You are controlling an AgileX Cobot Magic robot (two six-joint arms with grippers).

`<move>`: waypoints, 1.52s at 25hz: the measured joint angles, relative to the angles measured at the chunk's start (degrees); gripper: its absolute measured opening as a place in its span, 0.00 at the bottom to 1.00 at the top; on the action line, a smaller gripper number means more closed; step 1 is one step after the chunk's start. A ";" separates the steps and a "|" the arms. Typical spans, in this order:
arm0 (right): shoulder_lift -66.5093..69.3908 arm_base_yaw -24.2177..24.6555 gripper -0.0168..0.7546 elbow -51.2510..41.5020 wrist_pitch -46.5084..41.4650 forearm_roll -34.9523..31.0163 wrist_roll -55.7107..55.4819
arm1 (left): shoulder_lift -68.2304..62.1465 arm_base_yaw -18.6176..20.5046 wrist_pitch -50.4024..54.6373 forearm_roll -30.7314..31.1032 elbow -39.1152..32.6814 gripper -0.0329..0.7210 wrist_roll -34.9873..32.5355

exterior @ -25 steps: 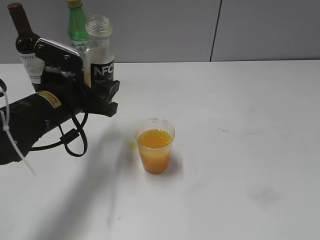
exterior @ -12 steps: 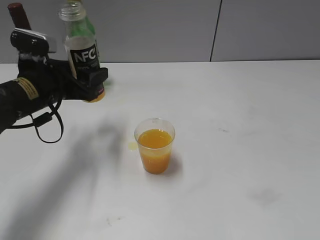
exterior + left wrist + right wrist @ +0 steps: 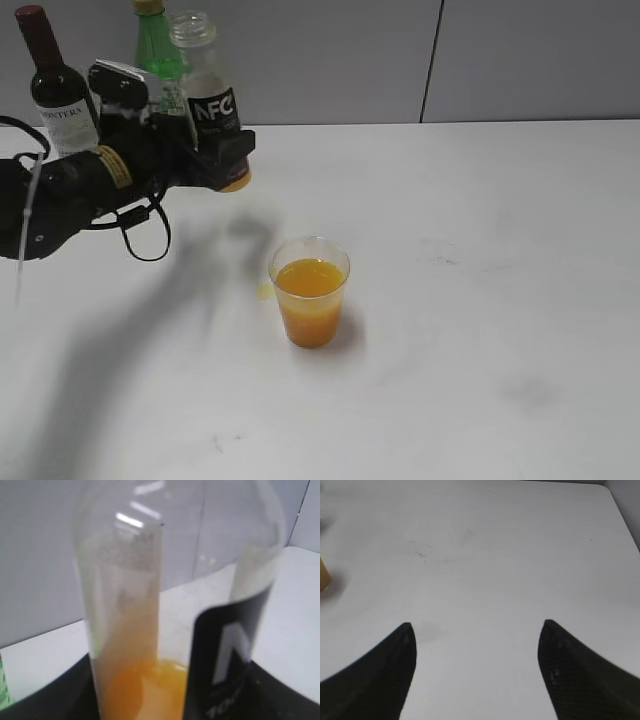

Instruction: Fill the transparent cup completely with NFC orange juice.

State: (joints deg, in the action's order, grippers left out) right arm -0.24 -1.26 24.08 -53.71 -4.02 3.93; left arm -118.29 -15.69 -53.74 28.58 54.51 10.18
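I should use my left gripper to set the NFC bottle down upright and let go of it on the white table (image 3: pixel 270 219) just behind the transparent cup.
The transparent cup (image 3: pixel 310 292) stands mid-table, roughly two-thirds full of orange juice, its level well below the rim. My left gripper (image 3: pixel 222 160) is shut on the NFC bottle (image 3: pixel 213 105), holding it nearly upright above the table, up and left of the cup. In the left wrist view the bottle (image 3: pixel 175 605) fills the frame with a little juice (image 3: pixel 150 685) at its bottom, between the dark fingers (image 3: pixel 45 702). My right gripper (image 3: pixel 477 630) is open and empty over bare table. The cup's edge (image 3: pixel 323 577) shows at its far left.
A dark wine bottle (image 3: pixel 55 90) and a green bottle (image 3: pixel 154 48) stand at the back left behind my left arm. A small juice spot (image 3: pixel 263 291) lies left of the cup. A grey wall runs behind the white table (image 3: pixel 480 250).
My left gripper, holding the bottle, moved toward the back of the table at about the same height. The juice level in the cup looks the same.
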 joint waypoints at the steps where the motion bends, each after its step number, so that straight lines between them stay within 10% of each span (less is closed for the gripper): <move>1: 0.00 0.00 0.78 0.00 0.00 0.00 0.00 | -1.19 0.00 0.57 -0.06 1.64 0.68 0.00; 38: 0.00 0.00 0.78 0.00 0.00 0.00 0.00 | -13.84 -3.78 0.66 0.77 10.30 0.69 -0.87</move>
State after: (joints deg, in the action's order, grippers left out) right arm -0.24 -1.26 24.08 -53.71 -4.02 3.93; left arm -132.14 -19.47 -53.08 29.35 64.81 9.31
